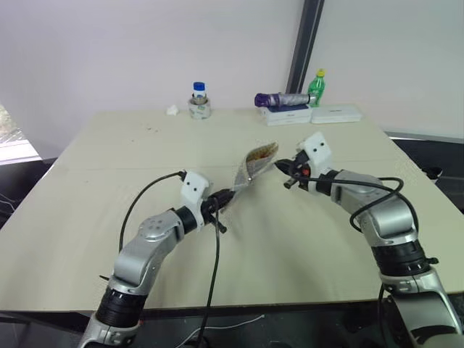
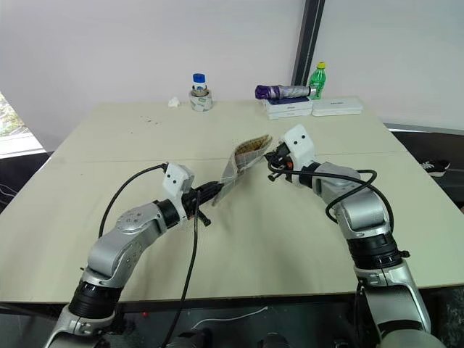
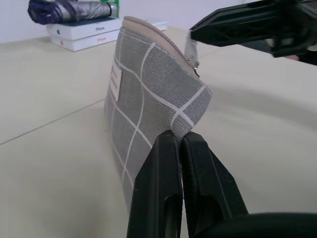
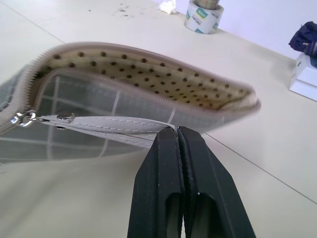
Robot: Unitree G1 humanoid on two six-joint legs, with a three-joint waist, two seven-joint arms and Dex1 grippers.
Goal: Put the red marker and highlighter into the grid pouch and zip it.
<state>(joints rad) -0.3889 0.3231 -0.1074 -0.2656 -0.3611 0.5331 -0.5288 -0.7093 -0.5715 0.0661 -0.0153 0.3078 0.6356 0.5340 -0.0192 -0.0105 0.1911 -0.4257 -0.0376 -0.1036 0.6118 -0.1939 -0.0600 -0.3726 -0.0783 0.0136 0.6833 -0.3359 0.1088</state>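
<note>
Next, the left gripper sets the grid pouch, now stretched between both grippers, down on the bare middle of the table (image 1: 245, 209), between both grippers.
The grid pouch (image 1: 255, 165) hangs above the table's middle, stretched between both grippers. Its mouth gapes open, showing a cream lining with dark dots (image 4: 148, 74). My left gripper (image 3: 179, 136) is shut on the pouch's near lower corner, seen from above at the left gripper (image 1: 230, 194). My right gripper (image 4: 177, 130) is shut on the grey zipper pull tab (image 4: 109, 124) at the pouch's near end. The red marker and the highlighter are hidden from view.
At the table's far edge stand a tape roll with a small bottle (image 1: 199, 106), a folded purple umbrella (image 1: 279, 99) on white boxes (image 1: 290, 114), a green bottle (image 1: 316, 87) and a crumpled paper scrap (image 1: 172, 110). A black cable (image 1: 215, 261) hangs from my left wrist.
</note>
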